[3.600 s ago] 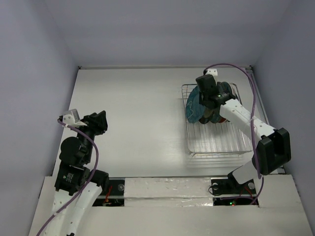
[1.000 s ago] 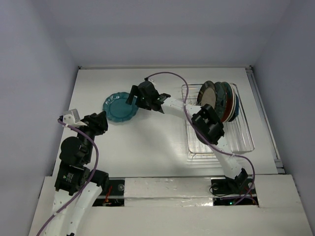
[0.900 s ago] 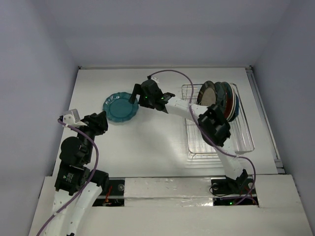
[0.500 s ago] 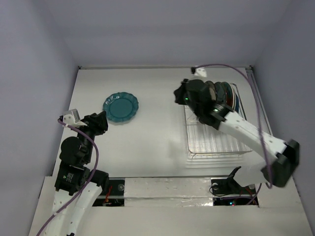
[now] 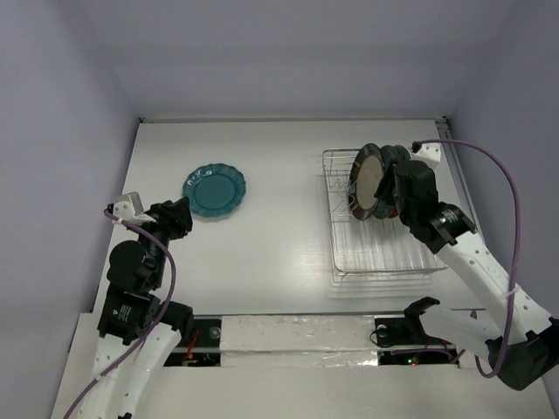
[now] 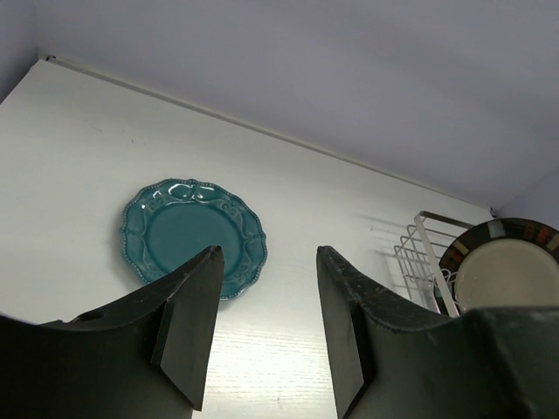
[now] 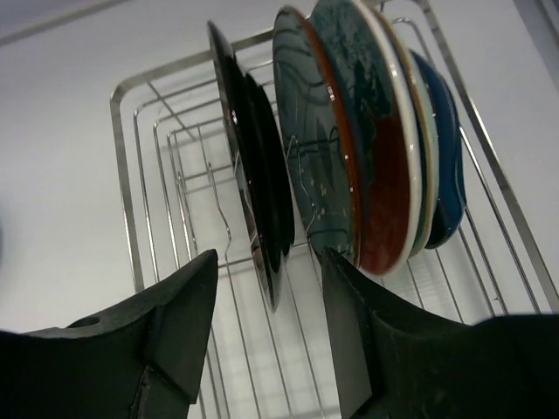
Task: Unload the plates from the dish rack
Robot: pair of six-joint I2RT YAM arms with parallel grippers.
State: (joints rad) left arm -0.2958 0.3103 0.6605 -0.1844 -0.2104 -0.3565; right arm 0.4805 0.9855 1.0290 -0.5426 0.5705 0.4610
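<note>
The banded plate is next for my right gripper to grab by the near edge of its dark rim [image 5: 382,184] [image 7: 272,284], beside the teal speckled plate in the dish rack.
The chrome dish rack [image 5: 384,250] stands at the right of the table. It holds a cream plate with a dark banded rim [image 5: 367,182] and more plates behind it. In the right wrist view the banded plate [image 7: 258,209] is edge-on. Behind it stand a teal speckled plate [image 7: 319,166], a red plate [image 7: 384,205] and a dark blue dish [image 7: 447,166]. My right gripper [image 7: 271,266] is open, its fingers either side of the banded plate's lower edge; it shows at the rack in the top view [image 5: 387,199]. A teal scalloped plate [image 5: 214,193] lies flat on the table. My left gripper [image 5: 175,216] is open and empty.
The left wrist view shows the teal plate [image 6: 192,236] on the white table, with the rack [image 6: 424,253] at the far right. Lilac walls close in the table on three sides. The right arm's purple cable [image 5: 498,188] loops over the rack's right side.
My right gripper carried the teal plate out of the rack, left it flat on the table at the left, then swung back to the rack. The left arm has not moved.
</note>
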